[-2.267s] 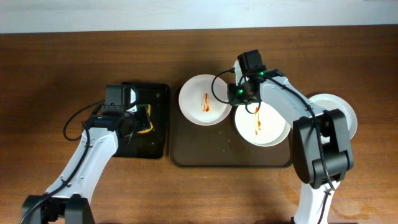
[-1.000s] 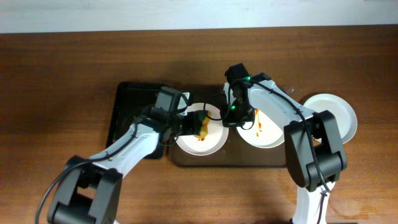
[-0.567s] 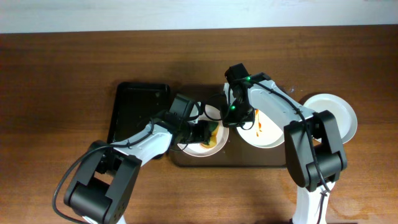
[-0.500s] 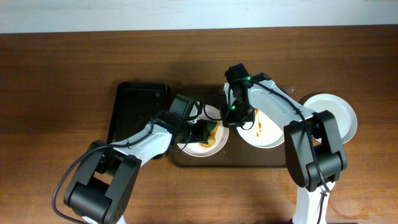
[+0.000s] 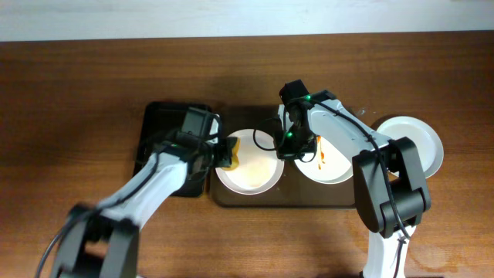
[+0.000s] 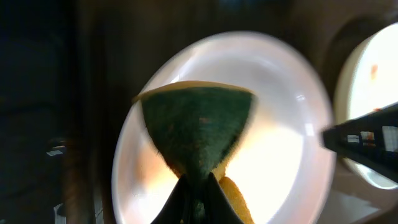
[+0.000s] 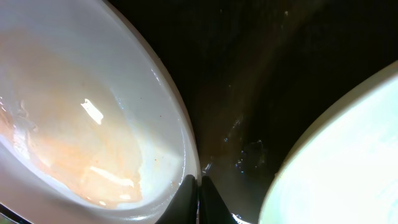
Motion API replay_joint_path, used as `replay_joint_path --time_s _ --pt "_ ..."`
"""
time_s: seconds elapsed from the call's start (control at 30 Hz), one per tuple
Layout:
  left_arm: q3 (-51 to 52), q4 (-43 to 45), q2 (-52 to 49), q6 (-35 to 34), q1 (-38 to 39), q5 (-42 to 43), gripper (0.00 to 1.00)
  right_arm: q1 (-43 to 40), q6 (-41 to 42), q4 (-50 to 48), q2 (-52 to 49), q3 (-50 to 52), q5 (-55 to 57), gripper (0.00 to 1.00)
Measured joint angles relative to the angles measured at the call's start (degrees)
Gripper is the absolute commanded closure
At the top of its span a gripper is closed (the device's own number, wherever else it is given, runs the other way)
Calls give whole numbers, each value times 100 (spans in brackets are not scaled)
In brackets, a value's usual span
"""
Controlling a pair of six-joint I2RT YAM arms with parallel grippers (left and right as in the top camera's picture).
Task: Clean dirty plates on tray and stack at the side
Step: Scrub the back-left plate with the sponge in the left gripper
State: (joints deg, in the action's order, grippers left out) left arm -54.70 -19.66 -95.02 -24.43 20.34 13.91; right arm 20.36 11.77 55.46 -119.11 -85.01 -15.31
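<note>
The cleaned plate, still in the dark-brown tray, will be released by my right gripper on top of the white plate (image 5: 411,146) lying on the bare table.
The dark-brown tray (image 5: 287,198) holds two white plates. The left plate (image 5: 251,171) shows no red streak, only a faint orange film in the right wrist view (image 7: 81,124). My left gripper (image 5: 220,152) is shut on a yellow-green sponge (image 5: 231,152) at this plate's left edge; the sponge's green face (image 6: 198,134) hangs over the plate (image 6: 280,124). My right gripper (image 5: 287,144) is shut on this plate's right rim (image 7: 194,168). The right plate (image 5: 337,162) bears a red streak. A third white plate (image 5: 417,143) lies on the bare table at the right.
A narrower black tray (image 5: 164,131) sits left of the brown tray, under my left arm. Wood-grain tabletop surrounds both trays. The right plate's edge (image 7: 348,162) lies close beside my right fingers.
My left gripper has drawn the sponge leftward from the left plate's middle to its left edge, and the red streak there is gone. My right arm has drawn the left plate nearer.
</note>
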Motion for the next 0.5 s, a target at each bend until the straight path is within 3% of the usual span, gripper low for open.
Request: replay_joint_path --time_s 0.17,0.27,0.5 --pt "0 -334 1128 111 -46 -678 100 0 0 -17 0 0 0 95" --pt "0 -568 1193 114 -284 -1088 100 0 -9 -42 0 2 15 82" --pt "7 -1012 1182 129 -968 -1469 100 15 -2 -197 -2 111 26 81"
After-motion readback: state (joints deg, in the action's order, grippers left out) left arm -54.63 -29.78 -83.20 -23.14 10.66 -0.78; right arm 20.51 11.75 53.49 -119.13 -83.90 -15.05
